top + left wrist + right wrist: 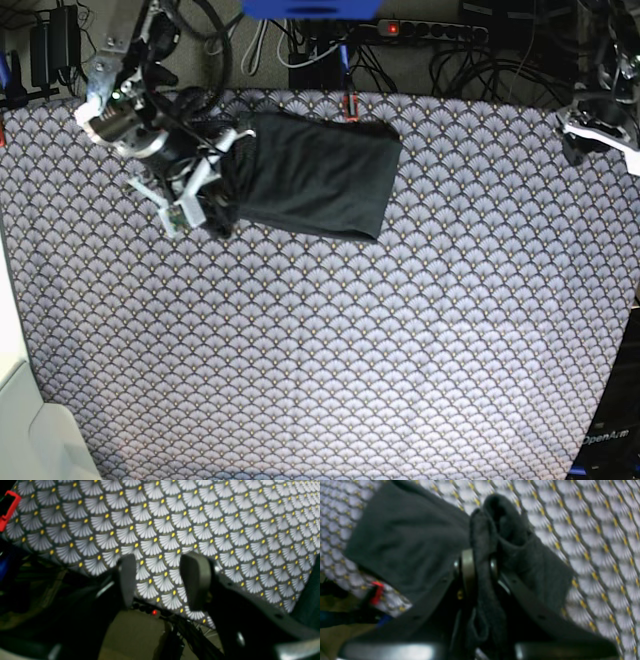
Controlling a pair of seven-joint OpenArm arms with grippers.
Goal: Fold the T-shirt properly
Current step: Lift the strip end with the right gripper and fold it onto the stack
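Next, my right gripper lets go of the bunched fold near the black T-shirt's front corner [352, 228] [401, 495] on the end facing my left gripper.
The black T-shirt [315, 175] lies as a folded rectangle on the patterned cloth at the back left of the table. My right gripper [218, 200] is at the shirt's left end, shut on a bunched fold of it. In the right wrist view the dark fabric [407, 542] runs pinched between the two fingers [468, 570] and hangs down past them. My left gripper [573, 148] hovers at the far right back corner, well away from the shirt. Its jaws [160, 560] stand open over bare patterned cloth with nothing between them.
A grey fan-scale cloth [400, 330] covers the whole table. A red clip [350, 105] sits at the back edge by the shirt, and another red clamp [7, 510] holds the cloth's edge. A power strip [430, 30] and cables lie behind the table.
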